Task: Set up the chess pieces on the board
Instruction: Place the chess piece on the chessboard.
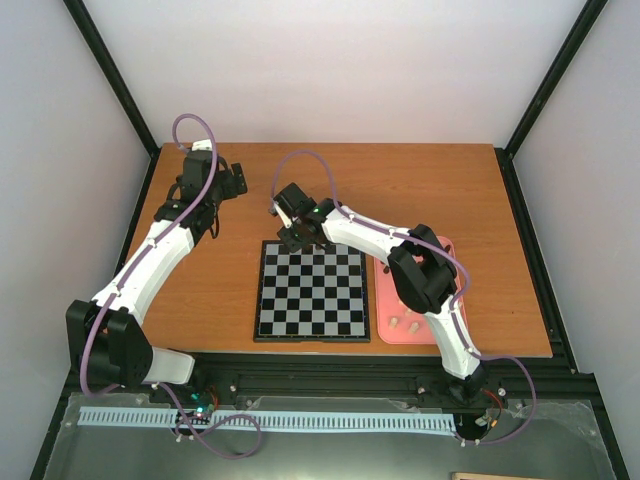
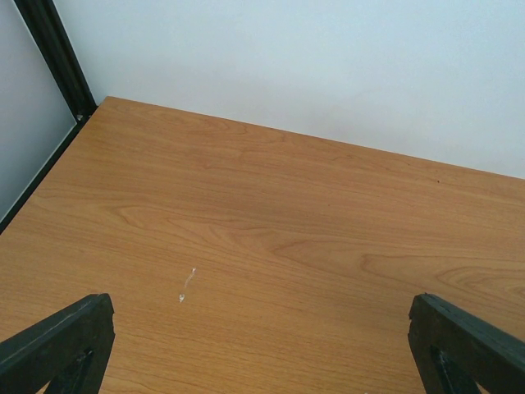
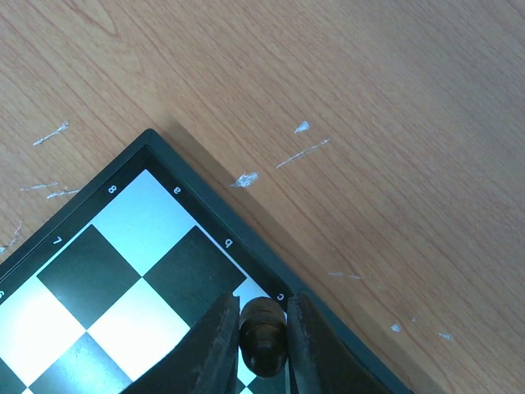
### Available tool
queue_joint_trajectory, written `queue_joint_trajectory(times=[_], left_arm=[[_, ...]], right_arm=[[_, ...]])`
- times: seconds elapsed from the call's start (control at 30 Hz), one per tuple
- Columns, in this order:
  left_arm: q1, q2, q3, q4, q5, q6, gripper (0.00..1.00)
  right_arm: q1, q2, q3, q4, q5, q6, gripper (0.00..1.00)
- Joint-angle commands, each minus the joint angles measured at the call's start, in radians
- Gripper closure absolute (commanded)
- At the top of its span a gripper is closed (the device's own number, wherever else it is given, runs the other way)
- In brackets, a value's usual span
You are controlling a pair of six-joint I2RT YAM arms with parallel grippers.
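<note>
I need to use my right gripper to set the dark brown chess piece free on the light square (image 1: 296, 247) (image 3: 253, 328) by the letter c.
In the right wrist view, a dark brown chess piece (image 3: 262, 338) is held just above the board (image 3: 131, 246) at its far edge, over the light square by the letter c. My right gripper (image 3: 262, 310) is shut on it, one finger against each side. From above, that gripper (image 1: 297, 238) sits over the board's (image 1: 312, 292) far left corner. The rest of the board shows two more dark pieces at its far edge. My left gripper (image 2: 261, 328) hangs open over bare wood, its fingers (image 2: 66, 341) wide apart with nothing between them. In the top view, the left gripper (image 1: 230, 182) is far left of the board.
A pink tray (image 1: 445, 250) lies right of the board, partly under the right arm, with a few pale pieces (image 1: 405, 323) at its near end. The wooden table (image 1: 400, 190) shows small white scuffs (image 3: 299, 152) beside the board's corner. Black frame posts stand at the table's corners.
</note>
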Motion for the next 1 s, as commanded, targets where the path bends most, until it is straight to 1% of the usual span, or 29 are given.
queue_joint_trajectory(times=[0.0, 0.17, 0.3, 0.47, 0.73, 0.97], left_arm=[[-0.003, -0.001, 0.005, 0.015, -0.014, 0.009, 0.00], [-0.003, 0.003, 0.005, 0.019, -0.015, 0.009, 0.00], [-0.003, 0.008, 0.005, 0.018, -0.015, 0.009, 0.00], [-0.003, 0.008, 0.005, 0.018, -0.017, 0.008, 0.00], [-0.003, 0.004, 0.003, 0.019, -0.015, 0.008, 0.00], [-0.003, 0.000, 0.002, 0.017, -0.019, 0.006, 0.00]], right_arm=[[0.004, 0.009, 0.012, -0.003, 0.008, -0.014, 0.83], [0.004, 0.022, 0.004, 0.002, -0.022, -0.012, 0.83], [0.004, 0.024, 0.001, 0.000, -0.028, -0.011, 0.80], [0.005, 0.007, -0.009, 0.002, -0.019, -0.009, 0.79], [0.004, -0.007, -0.021, -0.009, 0.007, -0.005, 0.79], [0.004, -0.033, -0.024, -0.031, 0.033, -0.004, 0.83]])
